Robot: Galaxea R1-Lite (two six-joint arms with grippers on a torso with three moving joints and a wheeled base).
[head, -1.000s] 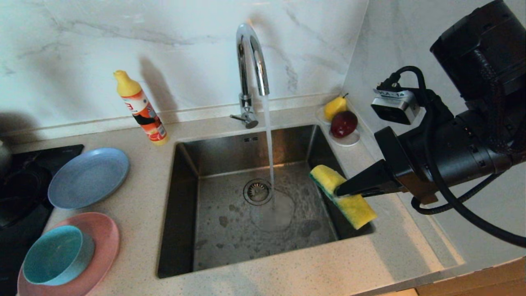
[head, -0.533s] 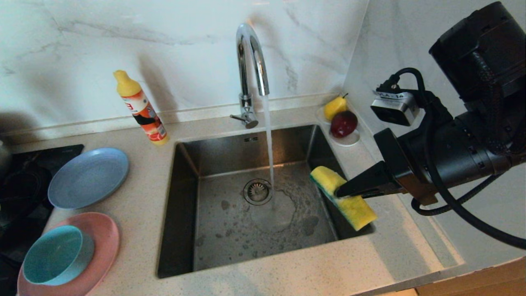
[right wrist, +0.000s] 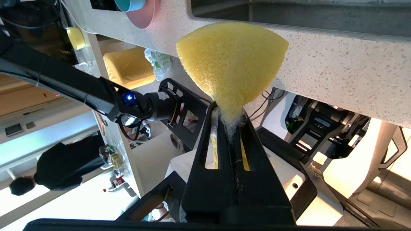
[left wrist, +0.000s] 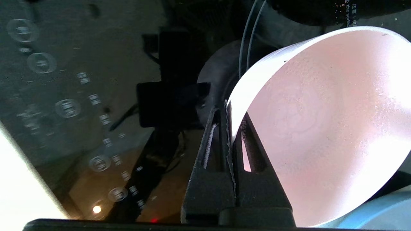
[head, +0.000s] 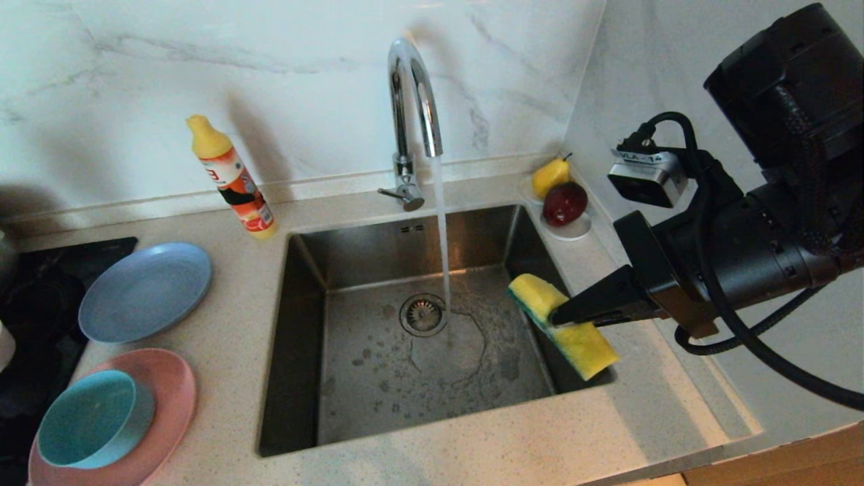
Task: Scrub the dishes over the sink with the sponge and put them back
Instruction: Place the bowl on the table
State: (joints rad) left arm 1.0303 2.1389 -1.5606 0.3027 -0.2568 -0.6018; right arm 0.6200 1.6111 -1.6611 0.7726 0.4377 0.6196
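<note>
Next, I set the pale pink-white bowl on the black hob [head: 15, 320] beside the blue-grey plate with my left gripper.
My right gripper [head: 557, 316] is shut on the yellow sponge [head: 586, 345], which hangs tilted over the sink's [head: 378, 250] right rim. The right wrist view shows the sponge [right wrist: 231, 57] pinched between the jaws of that gripper [right wrist: 228, 112]. My left gripper [left wrist: 229, 109] is shut on the rim of the pale pink-white bowl [left wrist: 321, 122]. In the head view only a pale sliver of the bowl [head: 3, 344] shows at the left edge. The blue-grey plate [head: 145, 290] lies on the counter. The teal bowl [head: 88, 418] sits on the pink plate [head: 169, 398].
Water runs from the tap [head: 412, 101] into the sink beside the drain [head: 422, 314]. An orange detergent bottle [head: 233, 179] stands behind the sink's left corner. A saucer [head: 574, 233] with a pear and a red fruit sits at the back right. A black hob [head: 40, 297] lies far left.
A pale edge of the bowl has come into the head view at the far left. The right gripper and sponge have kept still. The water keeps running.
</note>
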